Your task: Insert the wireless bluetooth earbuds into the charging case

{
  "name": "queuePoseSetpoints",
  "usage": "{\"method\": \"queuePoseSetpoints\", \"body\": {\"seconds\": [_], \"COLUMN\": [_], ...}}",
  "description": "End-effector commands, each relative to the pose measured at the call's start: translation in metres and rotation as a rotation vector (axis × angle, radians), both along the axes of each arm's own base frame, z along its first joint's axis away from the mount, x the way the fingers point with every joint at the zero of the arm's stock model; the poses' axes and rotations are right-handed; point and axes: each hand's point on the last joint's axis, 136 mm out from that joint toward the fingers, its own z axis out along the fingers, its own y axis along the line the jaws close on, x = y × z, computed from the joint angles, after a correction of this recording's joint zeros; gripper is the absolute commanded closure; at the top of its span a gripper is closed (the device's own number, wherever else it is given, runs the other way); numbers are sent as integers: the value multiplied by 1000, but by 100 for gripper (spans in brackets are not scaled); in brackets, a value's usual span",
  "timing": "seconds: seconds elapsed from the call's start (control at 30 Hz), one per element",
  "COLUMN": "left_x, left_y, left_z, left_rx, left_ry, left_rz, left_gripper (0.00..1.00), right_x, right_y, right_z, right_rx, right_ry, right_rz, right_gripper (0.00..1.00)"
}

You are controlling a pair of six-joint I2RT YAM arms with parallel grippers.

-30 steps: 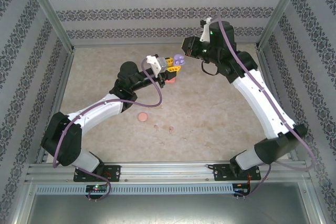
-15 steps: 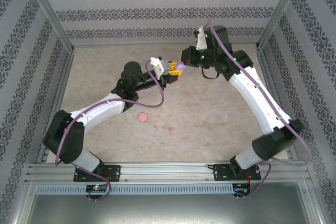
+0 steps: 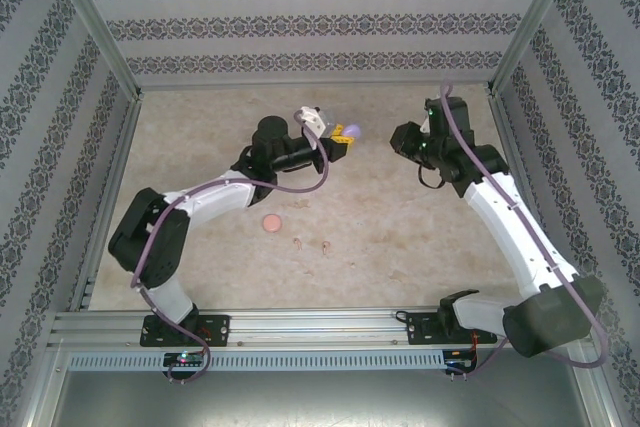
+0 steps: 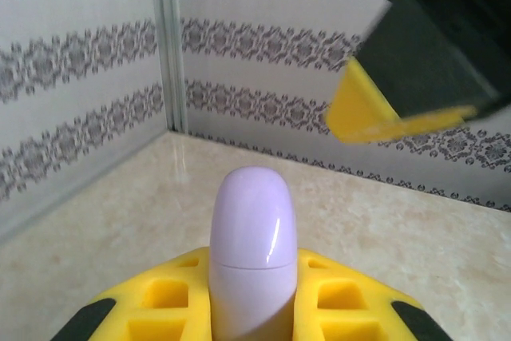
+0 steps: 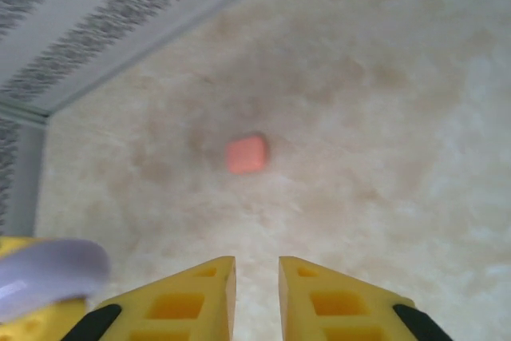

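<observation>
Next, I set the pale purple charging case, now held above the back middle of the table, with my left gripper on the bare table just beside the pink object.
My left gripper (image 3: 341,135) is shut on a pale purple charging case (image 3: 350,129), held above the back middle of the table. In the left wrist view the case (image 4: 253,237) stands upright between the yellow fingers (image 4: 180,297), its lid closed along a thin seam. My right gripper (image 3: 400,139) hangs to the right of the case and apart from it. Its jaws (image 5: 257,277) stand slightly open with nothing between them. Two tiny pale earbuds (image 3: 297,242) (image 3: 326,244) lie on the table near the front middle.
A round coral case (image 3: 270,222) lies on the table left of the earbuds. In the right wrist view a coral-red case (image 5: 246,153) rests on the table ahead of the fingers. Patterned walls and metal posts (image 3: 100,47) surround the table.
The right gripper closed in on the purple case, then drew away to the right and parted its jaws. The left gripper shifted slightly right and to the front with the case, whose lid now looks closed.
</observation>
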Motion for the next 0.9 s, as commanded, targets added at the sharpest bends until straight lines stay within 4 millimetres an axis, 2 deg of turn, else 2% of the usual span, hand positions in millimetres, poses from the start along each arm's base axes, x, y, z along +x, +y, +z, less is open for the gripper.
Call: {"method": "queuePoseSetpoints", "body": {"seconds": [0.0,0.1,0.2,0.3,0.4,0.6,0.73,0.87], "left_x": [21,38,53,67,78,90,94,92], "left_y": [-12,-25,-37,-43,-48,-51,-54,-57], "left_z": [-27,-62,-87,-111,-133,-170,-191,-206], "left_rx": [-6,16,-10,-18,-6,51,92,161], "left_ry": [268,492,656,793,898,1064,1157,1191], "left_rz": [54,77,98,154,202,304,353,411], "left_gripper": [100,100,100,100,100,98,97,90], "right_x": [3,0,-5,-11,-12,-11,-10,-8], "right_y": [-12,-18,-26,-36,-42,-45,-43,-40], "right_z": [-18,-45,-64,-73,-76,-79,-78,-76], "right_rx": [-2,-10,-36,-59,-57,-53,-36,-14], "right_ry": [3,45,76,96,94,96,91,81], "right_rz": [-65,-93,-111,-123,-134,-125,-111,-97], "right_gripper": [73,66,59,52,46,42,41,40]}}
